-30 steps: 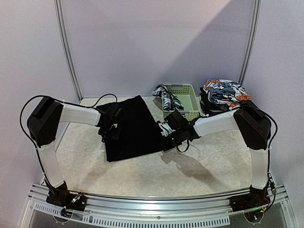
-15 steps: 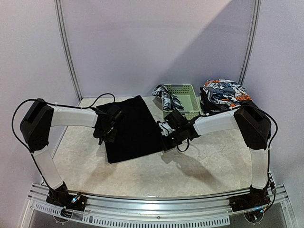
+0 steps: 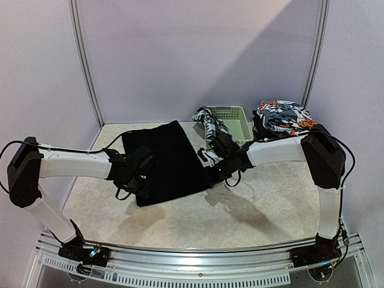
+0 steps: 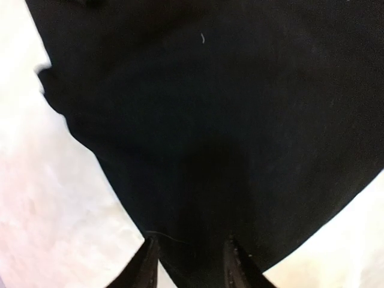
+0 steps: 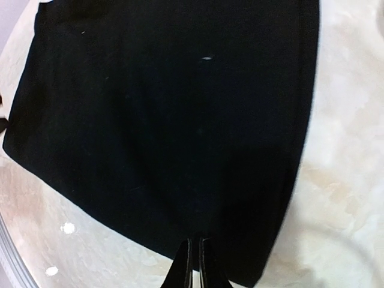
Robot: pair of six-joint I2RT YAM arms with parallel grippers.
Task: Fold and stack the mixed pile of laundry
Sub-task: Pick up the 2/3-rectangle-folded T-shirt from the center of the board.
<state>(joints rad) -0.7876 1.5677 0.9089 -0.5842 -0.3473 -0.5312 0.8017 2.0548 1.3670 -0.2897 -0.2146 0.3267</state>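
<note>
My left gripper's fingers are over the inner part of the black cloth, past its near corner, so they should open, back away and pinch that corner [image 3: 140, 204] before folding.
The large black cloth [image 3: 171, 159] lies spread flat on the table; it also fills the left wrist view [image 4: 228, 120] and the right wrist view [image 5: 162, 120]. My left gripper [image 3: 137, 175] is low over the cloth's near-left part, jaws open [image 4: 191, 258] with cloth beneath them. My right gripper [image 3: 211, 171] is at the cloth's right edge, jaws shut [image 5: 196, 252], tips over the cloth near its border. The checked shirt [image 3: 207, 124] hangs over the basket's left rim. The orange-blue-white printed pieces [image 3: 283, 117] are piled at the back right.
The pale green slotted basket [image 3: 235, 127] stands at the back, between the cloth and the printed pile. A black cable [image 3: 129, 123] loops over the left arm near the back left. Bare marbled tabletop [image 3: 198, 219] lies in front of the cloth.
My left arm has drawn back toward the front, its elbow swinging out left, and its gripper has slid toward the near-left part of the cloth. My right gripper has risen slightly at the cloth's right edge.
</note>
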